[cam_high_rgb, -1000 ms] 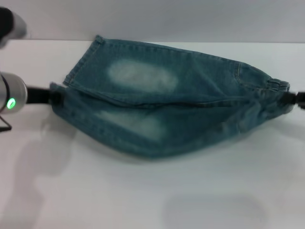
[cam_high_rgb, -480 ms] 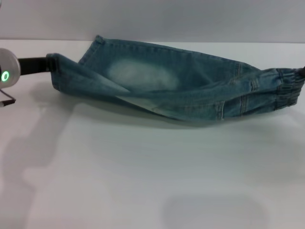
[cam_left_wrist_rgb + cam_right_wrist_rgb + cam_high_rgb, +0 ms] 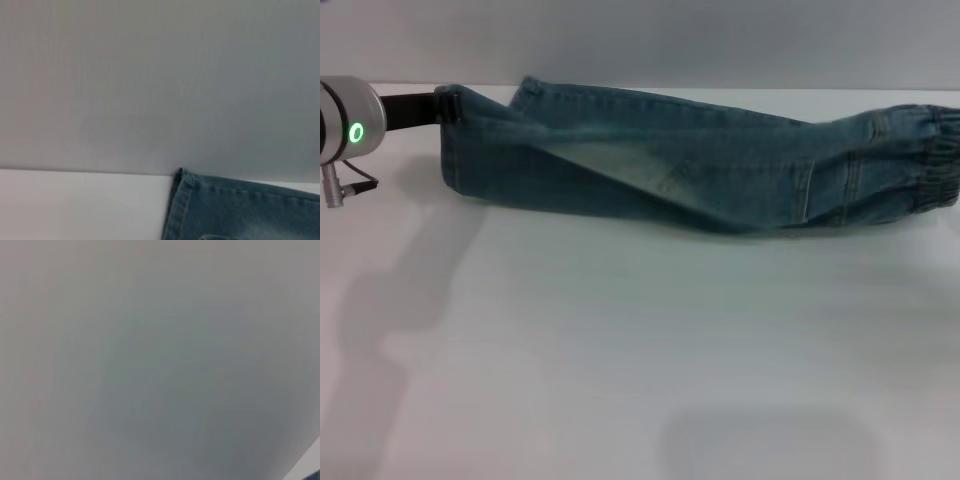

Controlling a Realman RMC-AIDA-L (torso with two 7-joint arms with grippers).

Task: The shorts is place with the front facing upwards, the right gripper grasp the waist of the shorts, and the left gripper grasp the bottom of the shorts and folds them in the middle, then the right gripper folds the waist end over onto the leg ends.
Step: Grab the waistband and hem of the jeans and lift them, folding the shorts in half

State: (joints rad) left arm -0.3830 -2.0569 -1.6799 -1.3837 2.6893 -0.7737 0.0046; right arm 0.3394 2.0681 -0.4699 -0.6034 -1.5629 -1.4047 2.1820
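Note:
Next, my right gripper lets go of the shorts' elastic waist on the white table's far side (image 3: pixel 924 178), in line with the leg ends.
The blue denim shorts (image 3: pixel 700 160) lie folded lengthwise in a long band across the far side of the white table (image 3: pixel 640 350). Their elastic waist (image 3: pixel 930 150) is at the right edge of the head view and the leg ends (image 3: pixel 470 140) are at the left. My left gripper (image 3: pixel 444 101) is at the far left, its black fingers shut on the upper corner of the leg ends, which it holds slightly raised. A hem corner of the shorts (image 3: pixel 210 210) shows in the left wrist view. My right gripper does not show in any view.
A grey wall (image 3: pixel 640 40) runs right behind the table's back edge, close to the shorts. The left arm's silver wrist with a green light (image 3: pixel 345 130) juts in at the left edge. The right wrist view shows mostly the grey wall (image 3: pixel 160 360).
The near half of the shorts has swung up and back onto the far half, hiding most of its faded patch. My left gripper moved toward the wall, and the dark tip at the waist has left the picture.

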